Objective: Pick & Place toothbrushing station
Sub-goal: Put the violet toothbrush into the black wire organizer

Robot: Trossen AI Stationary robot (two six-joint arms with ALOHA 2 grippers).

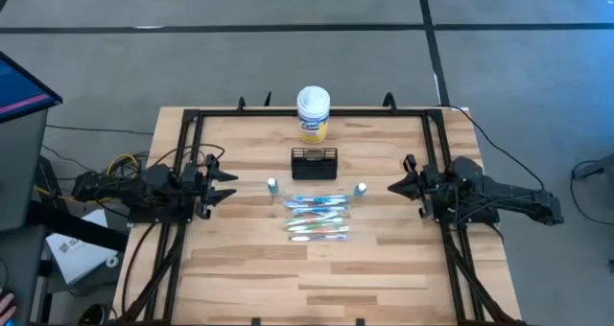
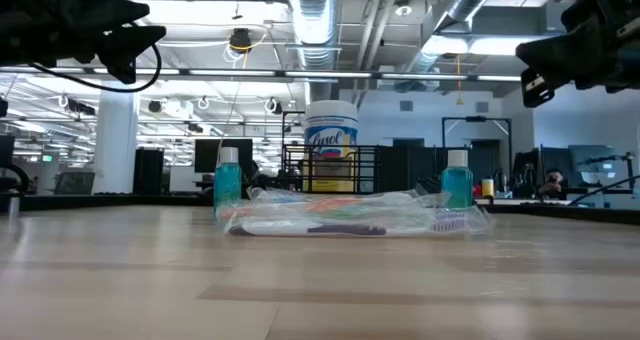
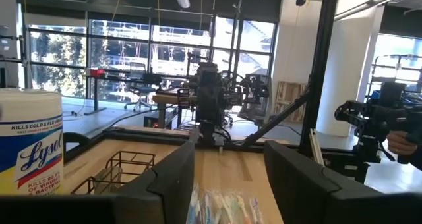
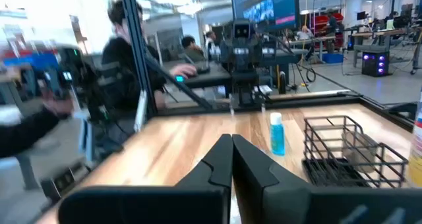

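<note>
Next, my right gripper closes on the wrapper's end [image 1: 346, 237] that lies just past the purple toothbrush's bristles, the one that is closest to the near edge of the table.
The black wire-mesh caddy [image 1: 314, 162] stands on its base on the table, just in front of the yellow canister [image 1: 314, 114]; it also shows in the left wrist view [image 3: 117, 172] and the right wrist view [image 4: 353, 151]. Several wrapped toothbrushes [image 1: 318, 216] lie flat in front of it, with two small blue bottles [image 1: 272, 184] [image 1: 362, 188] standing beside them. My left gripper [image 1: 226, 185] is open at the table's left, clear of everything. My right gripper [image 1: 396, 185] is shut and empty at the table's right.
A black metal frame [image 1: 192, 153] runs around the table. People sit and stand beyond the table in the right wrist view [image 4: 132, 46]. Bare wood lies between the toothbrushes and the table's near edge [image 1: 317, 297].
</note>
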